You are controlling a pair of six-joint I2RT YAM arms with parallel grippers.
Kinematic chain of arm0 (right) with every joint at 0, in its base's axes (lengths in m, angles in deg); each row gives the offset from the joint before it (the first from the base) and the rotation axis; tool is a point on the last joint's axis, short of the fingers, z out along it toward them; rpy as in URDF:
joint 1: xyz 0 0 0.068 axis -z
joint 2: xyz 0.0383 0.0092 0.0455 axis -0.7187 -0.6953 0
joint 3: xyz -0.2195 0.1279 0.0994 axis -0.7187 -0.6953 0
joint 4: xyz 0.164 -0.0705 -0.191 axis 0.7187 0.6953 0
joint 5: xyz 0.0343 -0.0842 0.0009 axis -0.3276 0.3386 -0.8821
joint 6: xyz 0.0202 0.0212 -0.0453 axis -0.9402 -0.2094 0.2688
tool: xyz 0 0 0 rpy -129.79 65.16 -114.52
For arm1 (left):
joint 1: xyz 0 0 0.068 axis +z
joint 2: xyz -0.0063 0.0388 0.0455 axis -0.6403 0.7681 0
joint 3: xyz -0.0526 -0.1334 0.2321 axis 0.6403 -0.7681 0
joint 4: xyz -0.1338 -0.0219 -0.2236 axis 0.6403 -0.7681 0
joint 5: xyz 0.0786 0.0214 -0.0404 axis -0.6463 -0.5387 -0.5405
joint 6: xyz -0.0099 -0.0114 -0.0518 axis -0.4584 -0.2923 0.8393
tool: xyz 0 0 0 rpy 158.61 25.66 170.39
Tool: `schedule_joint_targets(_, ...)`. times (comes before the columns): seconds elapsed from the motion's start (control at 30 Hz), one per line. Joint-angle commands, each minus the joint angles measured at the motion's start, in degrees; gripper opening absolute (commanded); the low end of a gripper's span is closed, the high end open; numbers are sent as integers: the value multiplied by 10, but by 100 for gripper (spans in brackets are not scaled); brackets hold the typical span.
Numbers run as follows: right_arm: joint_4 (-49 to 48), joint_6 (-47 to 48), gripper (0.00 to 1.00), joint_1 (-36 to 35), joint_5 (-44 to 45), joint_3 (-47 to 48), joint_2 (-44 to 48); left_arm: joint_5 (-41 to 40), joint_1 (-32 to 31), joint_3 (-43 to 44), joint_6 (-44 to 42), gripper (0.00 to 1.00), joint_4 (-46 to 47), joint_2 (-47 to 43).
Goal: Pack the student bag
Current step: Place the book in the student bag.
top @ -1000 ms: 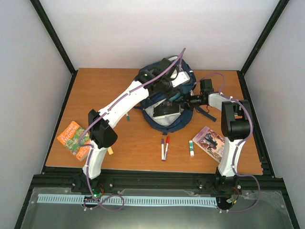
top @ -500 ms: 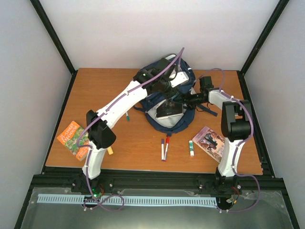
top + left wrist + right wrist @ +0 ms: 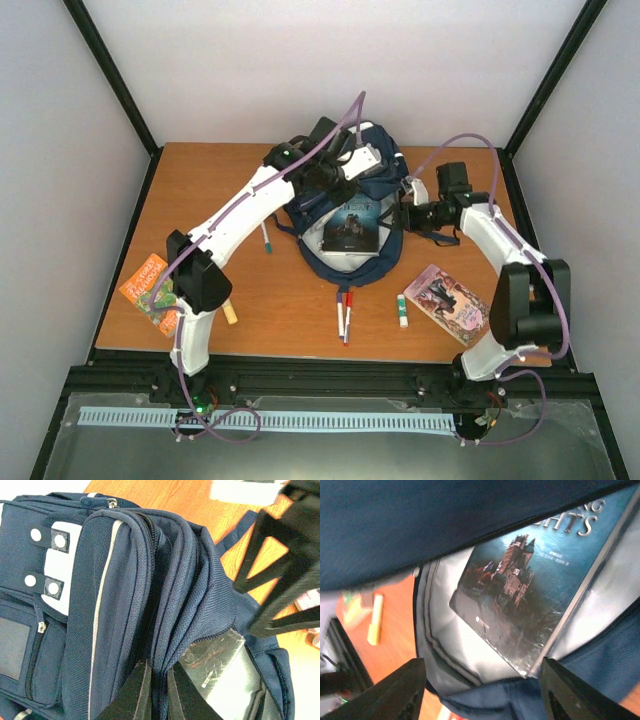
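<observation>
The bag's flap, now held up above the book, will be let go by my left gripper over the dark castle book in the open compartment [image 3: 345,240].
The navy student bag [image 3: 345,255] lies in the middle of the table with its main compartment open towards the near edge. A dark book with a castle cover [image 3: 352,225] lies in the opening on the pale grey lining [image 3: 445,635]. My left gripper [image 3: 350,168] is shut on the bag's upper zip rim [image 3: 162,645] and holds the flap up; the book [image 3: 220,662] shows under it. My right gripper [image 3: 405,212] is open and empty at the bag's right side. In the right wrist view its fingers [image 3: 395,695] stand wide apart before the book [image 3: 530,575].
On the table near the bag are two markers [image 3: 345,310], a glue stick [image 3: 402,310], a second book [image 3: 450,300] at the right, an orange book [image 3: 150,290] at the left, a green pen [image 3: 266,238] and a yellow highlighter [image 3: 231,315].
My right gripper has let go of the castle book and drawn back to the right, out of the bag. The book now lies inside the opening. My left gripper has pulled the flap further back.
</observation>
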Motion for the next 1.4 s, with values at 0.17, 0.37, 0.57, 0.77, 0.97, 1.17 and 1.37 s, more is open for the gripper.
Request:
schedule_joint_targets(0.17, -26, 351, 42, -60, 100, -153, 176, 97, 39, 24, 31, 1, 2, -18)
schedule_joint_targets(0.37, -85, 488, 42, -156, 238, -142, 144, 135, 39, 45, 36, 1, -6, -8)
schedule_joint_targets(0.57, -151, 594, 39, -196, 309, -129, 82, 156, 40, 58, 35, 1, -24, 0)
schedule_joint_targets(0.77, -167, 687, 44, -199, 317, -114, 20, 169, 40, 56, 28, 1, -34, -4)
schedule_joint_targets(0.97, -160, 721, 52, -200, 330, -103, -15, 170, 39, 51, 26, 1, -37, -6)
schedule_joint_targets(1.17, -222, 724, 55, -200, 385, -107, -37, 176, 39, 55, 23, 1, -37, -1)
schedule_joint_targets(1.37, -300, 704, 53, -200, 453, -71, -81, 185, 39, 58, 22, 1, -40, 2)
